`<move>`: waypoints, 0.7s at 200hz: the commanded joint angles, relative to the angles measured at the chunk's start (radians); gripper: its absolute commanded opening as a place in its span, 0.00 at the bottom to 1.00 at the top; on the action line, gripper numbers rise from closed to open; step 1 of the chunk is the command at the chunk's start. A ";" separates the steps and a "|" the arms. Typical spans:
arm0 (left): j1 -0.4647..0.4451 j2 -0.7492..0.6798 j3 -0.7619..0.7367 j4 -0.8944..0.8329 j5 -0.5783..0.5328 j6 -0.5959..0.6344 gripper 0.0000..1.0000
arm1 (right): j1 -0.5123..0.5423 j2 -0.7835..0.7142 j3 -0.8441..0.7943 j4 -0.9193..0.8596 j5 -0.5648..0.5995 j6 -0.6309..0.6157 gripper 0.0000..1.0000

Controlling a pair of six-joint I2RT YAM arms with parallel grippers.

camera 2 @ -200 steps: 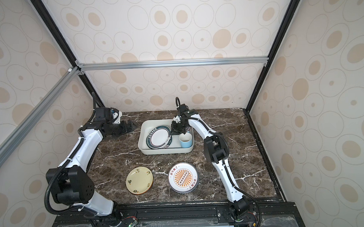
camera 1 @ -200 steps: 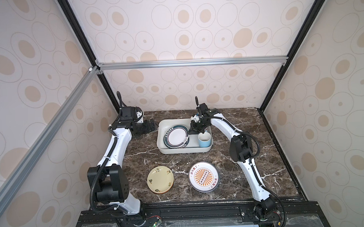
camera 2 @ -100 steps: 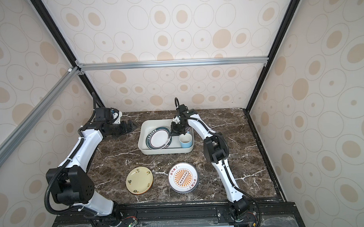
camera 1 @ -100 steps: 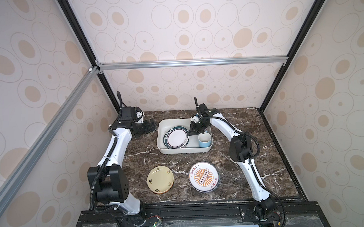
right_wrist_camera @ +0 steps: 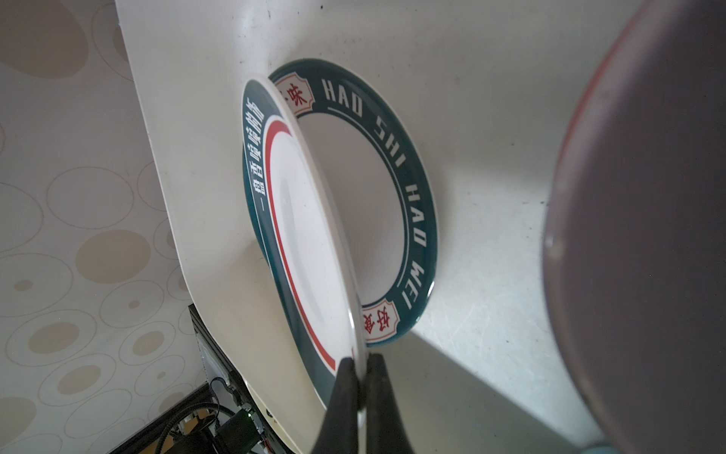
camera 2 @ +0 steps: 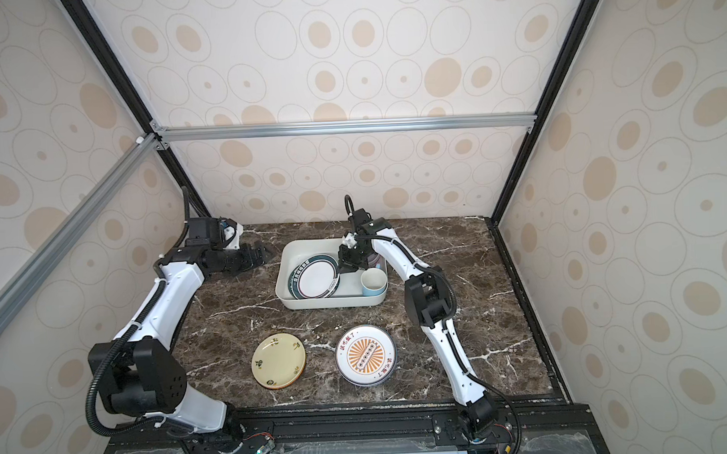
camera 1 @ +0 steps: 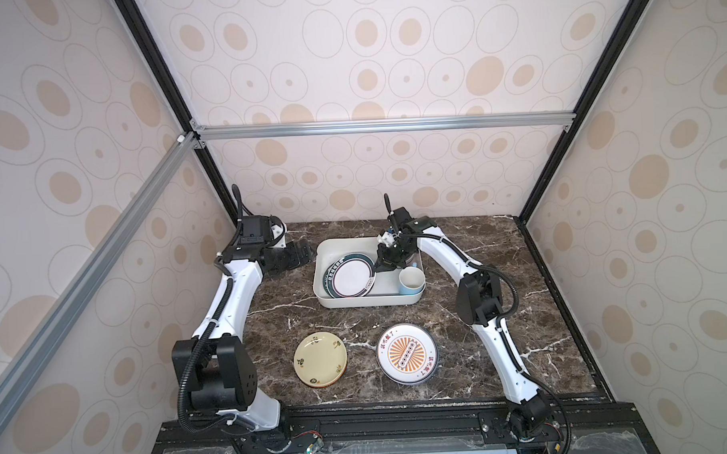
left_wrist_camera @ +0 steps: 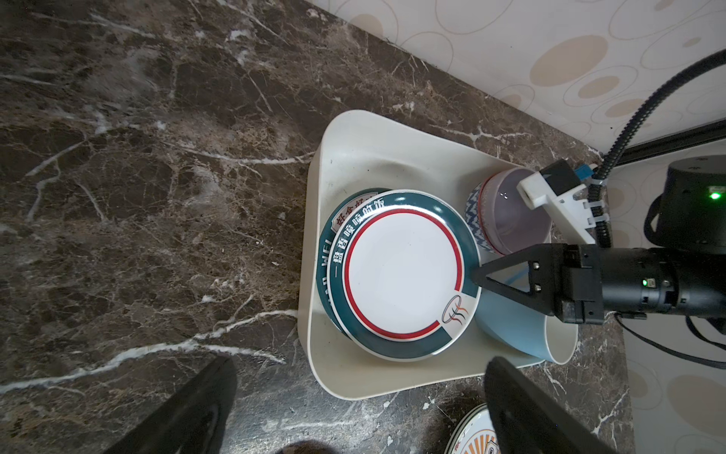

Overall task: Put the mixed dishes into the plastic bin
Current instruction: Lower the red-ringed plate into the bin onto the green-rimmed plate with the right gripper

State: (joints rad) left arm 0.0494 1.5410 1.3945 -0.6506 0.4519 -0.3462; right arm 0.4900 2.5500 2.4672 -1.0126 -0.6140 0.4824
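Observation:
Next, I let go of the tilted green-rimmed white plate with my right gripper on the flat green-rimmed plate [camera 1: 347,279] [right_wrist_camera: 340,204] in the bin.
The white plastic bin [camera 1: 368,302] [camera 2: 331,303] [left_wrist_camera: 314,314] stands at the back middle. My right gripper [camera 1: 383,265] [camera 2: 346,267] [left_wrist_camera: 477,275] [right_wrist_camera: 361,365] is shut on the rim of a green-rimmed white plate [camera 1: 352,277] [camera 2: 318,278] [left_wrist_camera: 400,271] [right_wrist_camera: 310,243]. That plate tilts over a second green-rimmed plate [right_wrist_camera: 416,204] lying flat in the bin. A light blue mug [camera 1: 411,280] [camera 2: 373,281] [left_wrist_camera: 518,326] and a lilac-lined bowl [left_wrist_camera: 510,212] [right_wrist_camera: 648,236] share the bin. My left gripper [camera 1: 302,255] [camera 2: 257,256] [left_wrist_camera: 359,365] hangs open and empty left of the bin.
On the marble nearer the front lie a pale yellow plate [camera 1: 320,358] [camera 2: 278,360] and an orange sunburst plate [camera 1: 407,353] [camera 2: 365,355] [left_wrist_camera: 471,436], side by side. Patterned walls and black frame posts close in the back and both sides.

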 commanded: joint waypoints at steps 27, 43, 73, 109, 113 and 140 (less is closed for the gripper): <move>0.009 -0.042 -0.011 0.008 0.009 0.019 0.99 | 0.017 -0.034 0.039 -0.020 0.003 -0.029 0.00; 0.008 -0.047 -0.012 0.008 0.008 0.018 0.99 | 0.019 -0.027 0.042 -0.013 0.006 -0.034 0.00; 0.009 -0.053 -0.015 0.008 0.003 0.019 0.99 | 0.023 0.000 0.076 -0.008 0.010 -0.042 0.00; 0.010 -0.057 -0.017 0.007 -0.003 0.021 0.99 | 0.024 0.033 0.105 -0.003 0.003 -0.044 0.00; 0.010 -0.057 -0.017 0.007 -0.004 0.021 0.99 | 0.023 0.036 0.105 -0.003 0.003 -0.045 0.00; 0.010 -0.062 -0.020 0.003 -0.012 0.023 0.99 | 0.024 0.049 0.105 0.001 0.003 -0.048 0.00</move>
State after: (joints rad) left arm 0.0502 1.5143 1.3804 -0.6437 0.4469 -0.3458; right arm 0.5049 2.5599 2.5492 -1.0080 -0.5945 0.4534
